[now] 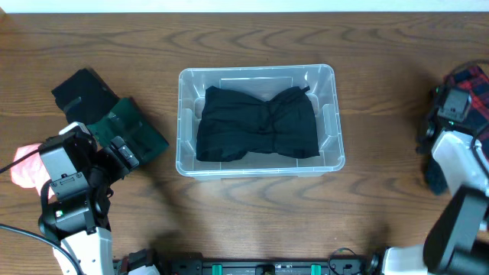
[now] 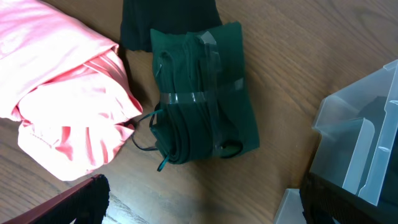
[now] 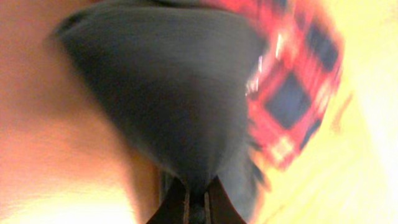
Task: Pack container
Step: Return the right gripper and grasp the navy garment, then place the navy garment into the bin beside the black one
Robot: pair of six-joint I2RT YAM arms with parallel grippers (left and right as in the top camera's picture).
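Note:
Next, my right gripper releases the dark blue cloth on the near middle of the black garment (image 1: pixel 267 146) that is inside the clear container.
The clear container (image 1: pixel 186 164) stands mid-table with a black garment (image 1: pixel 258 124) lying inside; its corner also shows in the left wrist view (image 2: pixel 360 137). My left gripper (image 2: pixel 205 214) is open and empty, hovering just short of a folded dark green garment (image 2: pixel 202 93) that has clear tape on it; in the overhead view this gripper (image 1: pixel 121 153) is left of the container. My right gripper (image 3: pixel 198 194) is shut on a dark grey cloth (image 3: pixel 168 93) at the table's right edge (image 1: pixel 432 145). The right wrist view is blurred.
A pink garment (image 2: pixel 62 93) lies left of the green one (image 1: pixel 134 130), partly under my left arm. A black cloth (image 1: pixel 82 90) lies behind the green one. A red plaid garment (image 3: pixel 298 68) sits at the far right (image 1: pixel 475 84).

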